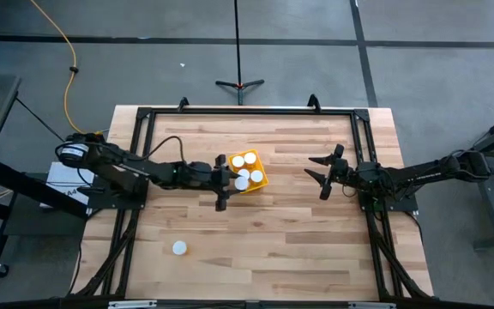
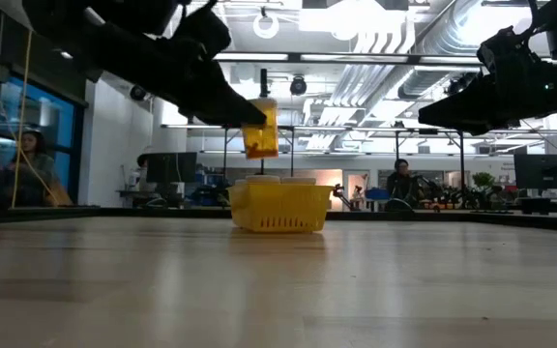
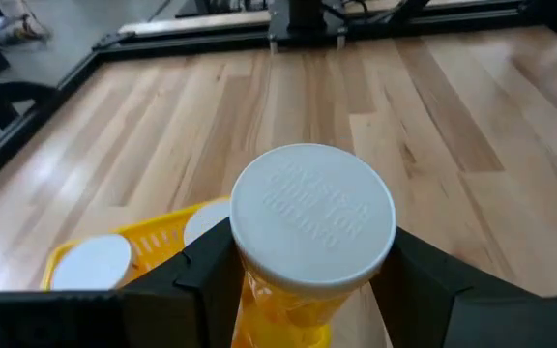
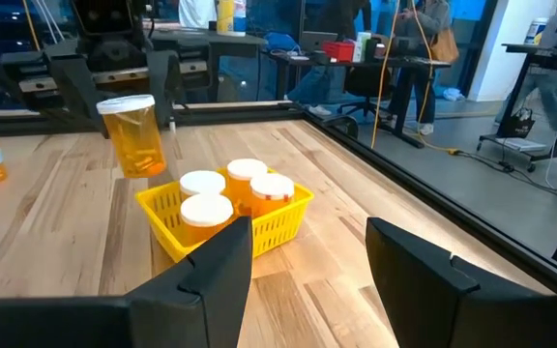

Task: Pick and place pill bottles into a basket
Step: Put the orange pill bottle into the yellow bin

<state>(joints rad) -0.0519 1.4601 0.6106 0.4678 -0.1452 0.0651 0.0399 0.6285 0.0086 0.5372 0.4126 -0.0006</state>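
Note:
Next, my left gripper releases the pill bottle in the yellow basket's front corner (image 1: 246,182) (image 3: 261,296), next to the other bottles with white caps.
The yellow basket (image 1: 260,167) stands mid-table with several white-capped pill bottles (image 4: 245,184) upright inside it. My left gripper (image 1: 232,182) reaches in from the table's left, shut on another orange pill bottle (image 2: 261,130), which hangs just above the basket's near-left corner. One more bottle (image 1: 179,248) stands alone on its base near the table's front left. My right gripper (image 1: 320,176) waits open at the right, with nothing between its fingers (image 4: 230,261). My left gripper pinches the bottle's orange body just under the white cap (image 3: 278,300) between its two fingers. The fingers come from the table's left, slanting slightly down. The bottle stands roughly upright, cap up, lifted clear of the basket (image 2: 277,208) and the table.
A black rail frame (image 1: 144,116) runs around the table's edges. Bare wood lies between the basket and my right gripper and across the front half. People sit at desks (image 2: 399,184) in the room beyond the table.

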